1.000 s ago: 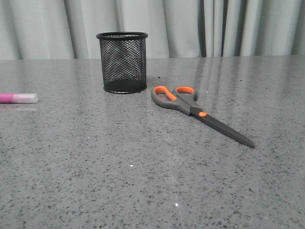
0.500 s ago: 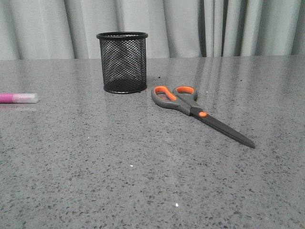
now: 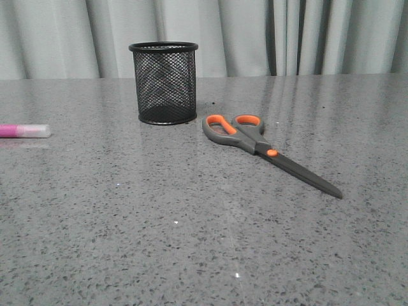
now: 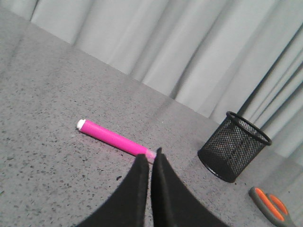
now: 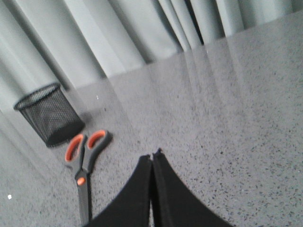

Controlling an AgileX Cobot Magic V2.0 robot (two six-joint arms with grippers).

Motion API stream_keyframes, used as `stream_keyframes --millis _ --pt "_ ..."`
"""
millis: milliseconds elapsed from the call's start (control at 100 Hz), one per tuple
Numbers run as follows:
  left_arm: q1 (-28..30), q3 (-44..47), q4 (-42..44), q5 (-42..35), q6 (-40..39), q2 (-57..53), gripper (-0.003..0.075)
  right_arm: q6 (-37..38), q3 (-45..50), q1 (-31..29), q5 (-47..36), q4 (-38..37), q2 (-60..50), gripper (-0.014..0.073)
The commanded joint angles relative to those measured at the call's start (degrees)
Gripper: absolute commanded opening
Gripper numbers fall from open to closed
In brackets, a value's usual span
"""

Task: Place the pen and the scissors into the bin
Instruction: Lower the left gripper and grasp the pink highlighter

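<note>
The robot's left gripper needs to close on the pink pen where its pink body meets the pale end (image 3: 17,131) (image 4: 143,151) nearest the black mesh bin.
The black mesh bin (image 3: 164,83) stands upright at the back of the grey table and looks empty. The scissors (image 3: 268,151) lie flat to its right, handles toward the bin, blades pointing front right. The pink pen (image 3: 24,131) lies flat at the far left edge, partly cut off. No gripper shows in the front view. In the left wrist view my left gripper (image 4: 150,156) is shut and empty, above the table near the pen's (image 4: 113,138) capped end, with the bin (image 4: 235,146) beyond. In the right wrist view my right gripper (image 5: 152,158) is shut and empty, beside the scissors (image 5: 84,165).
A grey speckled table (image 3: 191,242) fills the front view. Grey curtains (image 3: 255,32) hang behind its far edge.
The front view has shifted very slightly; the scissors sit a touch lower right in the picture. Nothing on the table has been taken hold of.
</note>
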Motion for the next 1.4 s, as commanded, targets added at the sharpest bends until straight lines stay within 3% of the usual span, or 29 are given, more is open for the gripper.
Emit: stream_keyframes --millis 0,160,360,520,630,770,830,900,1060,1390 --pt "0.19 -6.11 5.89 1.34 -0.33 4.91 -0.0020 -0.76 -6.74 -0.18 0.01 -2.57 7.36 -0.0047" --pt "0.19 -15.77 14.28 9.34 -0.23 16.90 -0.0019 -3.25 -18.09 -0.18 7.94 -5.63 21.81 -0.0048" --pt "0.19 -24.62 14.37 15.80 0.55 29.97 -0.0018 -5.17 -28.33 -0.18 14.48 -5.63 35.34 -0.0048" --pt "0.19 -28.76 11.36 18.73 7.68 36.83 -0.0008 -7.87 -31.84 0.66 15.90 -5.63 39.41 -0.0015" --pt "0.19 -30.51 9.27 18.73 10.82 39.93 0.0104 -8.15 -32.46 1.13 16.04 -5.63 40.62 0.0152" --pt "0.19 -32.99 9.18 18.62 12.04 43.57 0.0373 -8.15 -32.46 1.13 15.93 -5.63 40.73 0.0428" --pt "0.19 -34.17 9.18 18.62 12.58 45.06 0.0422 -8.55 -32.46 1.13 15.84 -5.63 40.73 0.0452" --pt "0.19 -35.58 9.18 18.76 14.98 47.21 0.0417 -9.48 -32.46 1.13 15.84 -5.63 40.73 0.0452" --pt "0.19 -40.16 9.18 21.67 27.41 53.66 0.0391 -10.29 -32.46 1.13 15.84 -5.63 40.73 0.0452" --pt "0.08 -50.74 9.18 33.93 65.54 71.63 0.0389 -11.53 -32.46 1.13 16.17 -5.63 40.73 0.0452"
